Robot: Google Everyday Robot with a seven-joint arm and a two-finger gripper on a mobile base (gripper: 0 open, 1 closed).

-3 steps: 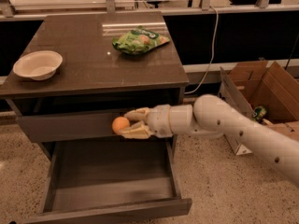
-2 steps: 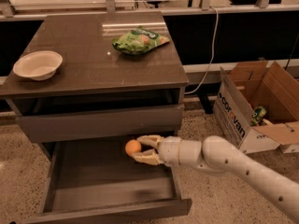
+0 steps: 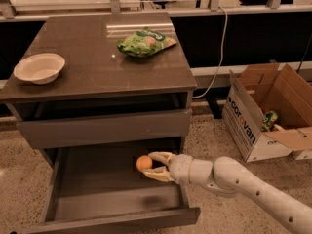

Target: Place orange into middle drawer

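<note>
Next, my gripper takes the orange to the middle drawer. It will let go of it on the middle drawer's grey bottom, near the drawer's side [image 3: 147, 179] by the cardboard box.
The orange [image 3: 143, 163] is small and round, held between the two pale fingers of my gripper [image 3: 149, 165]. The gripper reaches in from the right, its white arm [image 3: 234, 179] coming from the lower right. It holds the orange inside the open middle drawer [image 3: 92, 189], low over the back right part of the flat grey floor. I cannot tell whether the orange touches the floor. The gripper is shut on the orange.
Above the open drawer is a shut drawer with a tall plain front [image 3: 105, 128]. On the cabinet top [image 3: 97, 77] stand a white bowl [image 3: 39, 68] at the left and a green snack bag [image 3: 145, 42] at the back. An open cardboard box [image 3: 265, 116] stands on the floor at right.
The gripper has gone down with the orange, from in front of the shut drawer's panel into the open middle drawer, and a little to the right.
</note>
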